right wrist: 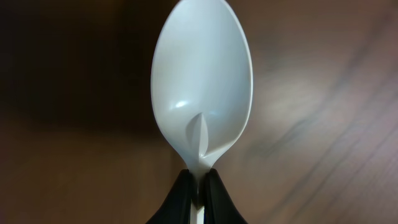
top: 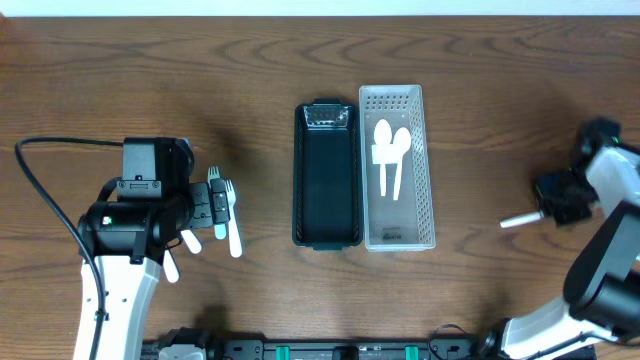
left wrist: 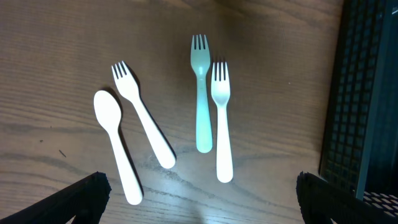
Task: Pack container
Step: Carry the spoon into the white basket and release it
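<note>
The robot's right gripper will release its white spoon between the other spoons in the white slotted basket (top: pixel 388 180). Its spoon is still held by the neck.
A black container (top: pixel 300 180) and a white slotted basket (top: pixel 427 150) stand side by side mid-table; two white spoons (top: pixel 390 150) lie in the basket. My left gripper (top: pixel 215 205) is open and empty above loose cutlery on the table. The left wrist view shows a white spoon (left wrist: pixel 115 143), a white fork (left wrist: pixel 142 121), a mint-green fork (left wrist: pixel 201 99) and another white fork (left wrist: pixel 221 118), with the fingers (left wrist: pixel 199 205) spread wide below them. My right gripper (top: pixel 555 200) is at the far right, shut on a white spoon (right wrist: pixel 202 81) at its neck (right wrist: pixel 200 186).
The black container's mesh wall (left wrist: pixel 360 93) stands just right of the loose cutlery. A black cable (top: pixel 40 190) loops at the table's left. The right arm's body (top: pixel 610 250) occupies the right edge.
</note>
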Motion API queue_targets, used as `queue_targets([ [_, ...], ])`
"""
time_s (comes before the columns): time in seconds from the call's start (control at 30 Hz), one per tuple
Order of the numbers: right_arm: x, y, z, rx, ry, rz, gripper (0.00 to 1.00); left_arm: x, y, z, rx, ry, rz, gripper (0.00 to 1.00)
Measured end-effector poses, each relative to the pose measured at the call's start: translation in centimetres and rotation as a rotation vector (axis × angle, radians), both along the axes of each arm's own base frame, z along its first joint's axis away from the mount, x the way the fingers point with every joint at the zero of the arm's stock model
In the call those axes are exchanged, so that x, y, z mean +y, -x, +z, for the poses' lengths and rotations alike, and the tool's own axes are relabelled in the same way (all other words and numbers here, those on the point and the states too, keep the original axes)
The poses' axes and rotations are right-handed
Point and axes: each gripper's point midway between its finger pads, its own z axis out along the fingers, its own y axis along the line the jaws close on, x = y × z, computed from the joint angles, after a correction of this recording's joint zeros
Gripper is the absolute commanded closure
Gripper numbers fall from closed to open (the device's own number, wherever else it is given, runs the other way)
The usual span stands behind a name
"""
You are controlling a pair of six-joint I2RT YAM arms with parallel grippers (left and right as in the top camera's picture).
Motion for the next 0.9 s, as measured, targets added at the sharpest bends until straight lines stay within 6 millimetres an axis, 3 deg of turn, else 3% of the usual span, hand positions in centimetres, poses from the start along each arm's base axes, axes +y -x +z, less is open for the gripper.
queue_targets([
  [0.13, 4.2, -5.7, 7.3, -0.204, 0.071, 0.313, 0.99, 0.0, 0.0, 0.0, -0.001, 0.000, 0.000, 0.02],
  [0.23, 9.6, -8.9, 13.7, -0.368, 0.131, 0.589, 0.99, 0.0, 0.0, 0.0, 0.000, 0.000, 0.000, 0.02],
  [0.33, 15.8, -10.2, 18.3, -0.487, 0.165, 0.854, 0.99, 0.0, 0.0, 0.0, 0.000, 0.000, 0.000, 0.02],
  [0.4, 18.8, -10.3, 19.4, -0.523, 0.168, 0.976, 0.99, 0.0, 0.0, 0.0, 0.000, 0.000, 0.000, 0.02],
  [0.53, 24.1, -9.4, 18.9, -0.515, 0.150, 1.182, 0.99, 0.0, 0.0, 0.0, 0.000, 0.000, 0.000, 0.02],
  [0.63, 26.0, -9.2, 17.2, -0.474, 0.131, 1.252, 0.99, 0.0, 0.0, 0.0, 0.000, 0.000, 0.000, 0.02],
  [0.73, 27.0, -9.5, 14.3, -0.396, 0.108, 1.294, 0.99, 0.0, 0.0, 0.0, 0.000, 0.000, 0.000, 0.02],
  [0.9, 28.0, -9.7, 7.5, -0.218, 0.055, 1.330, 0.99, 0.0, 0.0, 0.0, -0.001, 0.000, 0.000, 0.02],
])
